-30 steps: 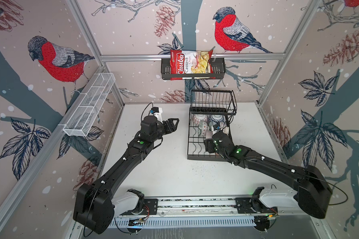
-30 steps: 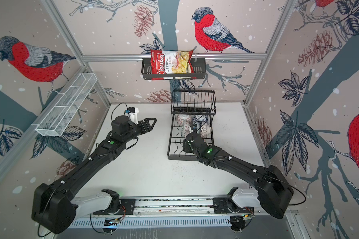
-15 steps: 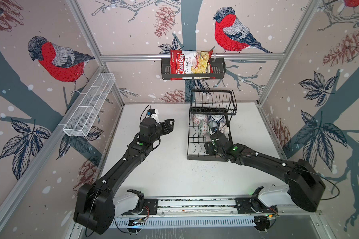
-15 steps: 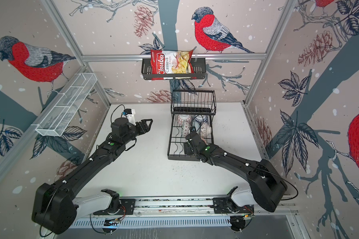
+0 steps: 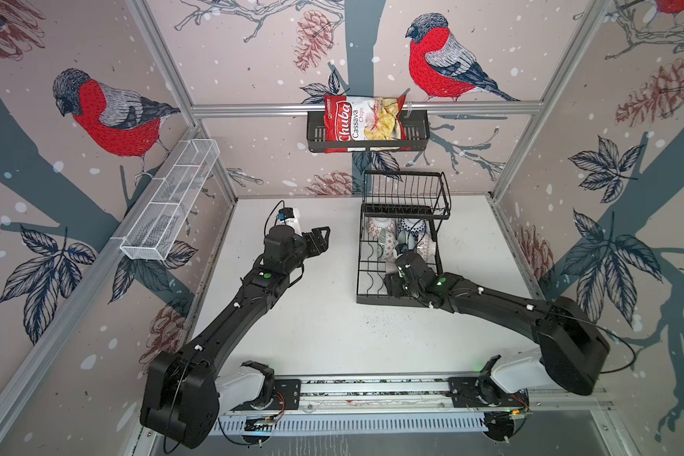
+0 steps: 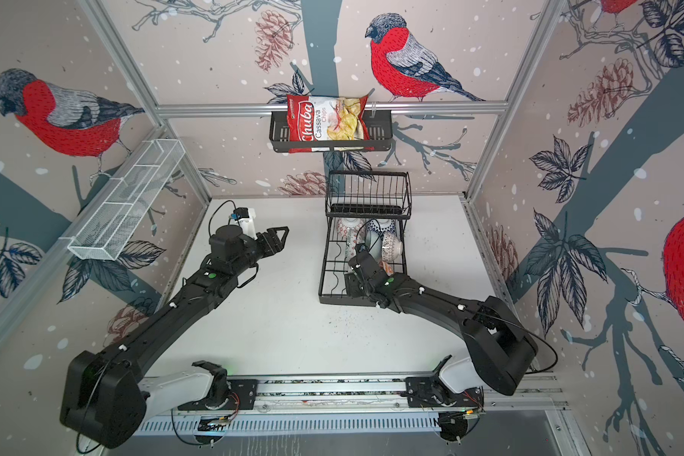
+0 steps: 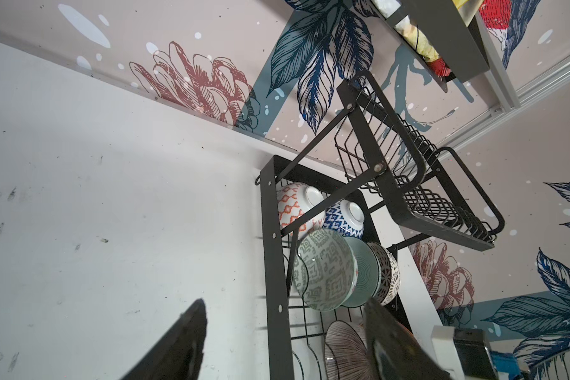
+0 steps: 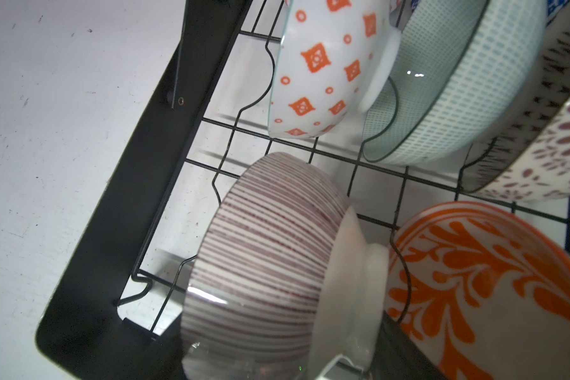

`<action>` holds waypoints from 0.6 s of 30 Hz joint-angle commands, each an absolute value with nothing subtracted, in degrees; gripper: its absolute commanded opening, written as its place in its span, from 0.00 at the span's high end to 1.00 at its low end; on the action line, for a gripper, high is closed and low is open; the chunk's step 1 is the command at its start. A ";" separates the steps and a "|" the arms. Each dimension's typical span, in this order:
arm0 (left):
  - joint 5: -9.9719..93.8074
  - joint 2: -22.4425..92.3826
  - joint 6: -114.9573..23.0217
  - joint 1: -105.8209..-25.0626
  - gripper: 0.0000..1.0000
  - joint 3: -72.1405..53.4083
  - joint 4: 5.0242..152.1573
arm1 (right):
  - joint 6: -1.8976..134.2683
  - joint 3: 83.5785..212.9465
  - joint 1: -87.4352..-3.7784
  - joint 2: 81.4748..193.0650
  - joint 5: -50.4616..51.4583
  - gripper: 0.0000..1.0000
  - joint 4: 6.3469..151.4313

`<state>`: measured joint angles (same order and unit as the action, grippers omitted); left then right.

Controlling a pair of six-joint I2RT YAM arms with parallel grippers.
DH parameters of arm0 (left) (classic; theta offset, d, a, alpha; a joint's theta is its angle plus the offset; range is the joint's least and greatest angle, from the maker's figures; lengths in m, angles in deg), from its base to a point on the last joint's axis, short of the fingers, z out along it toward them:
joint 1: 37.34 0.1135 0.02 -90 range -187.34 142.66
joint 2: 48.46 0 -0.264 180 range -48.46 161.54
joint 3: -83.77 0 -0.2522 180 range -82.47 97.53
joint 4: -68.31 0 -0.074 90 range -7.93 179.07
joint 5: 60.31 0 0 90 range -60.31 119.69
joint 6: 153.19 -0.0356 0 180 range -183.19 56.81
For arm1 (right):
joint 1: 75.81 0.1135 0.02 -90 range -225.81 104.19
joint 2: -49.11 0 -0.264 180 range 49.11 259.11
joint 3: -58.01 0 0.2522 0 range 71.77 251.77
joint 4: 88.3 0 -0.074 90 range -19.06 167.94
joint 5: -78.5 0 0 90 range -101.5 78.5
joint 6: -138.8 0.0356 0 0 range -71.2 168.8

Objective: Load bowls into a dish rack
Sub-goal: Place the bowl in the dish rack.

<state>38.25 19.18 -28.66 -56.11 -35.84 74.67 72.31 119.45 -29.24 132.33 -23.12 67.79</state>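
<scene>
My right gripper is going to set the striped bowl down in the dish rack's near end (image 5: 394, 274) (image 8: 320, 285), beside the orange flourish bowl.
The black wire dish rack (image 5: 359, 268) stands at the back right of the table, with its raised basket (image 5: 405, 193) at the far end. Several patterned bowls (image 5: 395, 233) stand on edge in its base. The right wrist view shows an orange-diamond bowl (image 8: 323, 65), a teal grid bowl (image 8: 458, 92) and an orange flourish bowl (image 8: 491, 296). My right gripper (image 5: 395, 282) is low over the rack's near end, shut on the striped bowl (image 8: 270, 256), which fills its jaws. My left gripper (image 5: 320, 237) hangs open and empty, left of the rack (image 7: 273, 263).
A black wall basket with a chips bag (image 5: 366, 122) hangs above the rack. A long white mesh tray (image 5: 170, 205) is fixed to the left wall. The arms' rail (image 5: 372, 391) runs along the front edge of the white table (image 5: 324, 323).
The right arm's elbow has swung in while its gripper stayed at the rack's near end. The left gripper has drawn slightly back to the left.
</scene>
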 commanded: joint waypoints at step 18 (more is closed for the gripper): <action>38.47 17.91 -29.29 -55.50 0.26 -36.90 72.45 | 76.66 117.32 -29.85 134.93 -25.20 0.28 68.14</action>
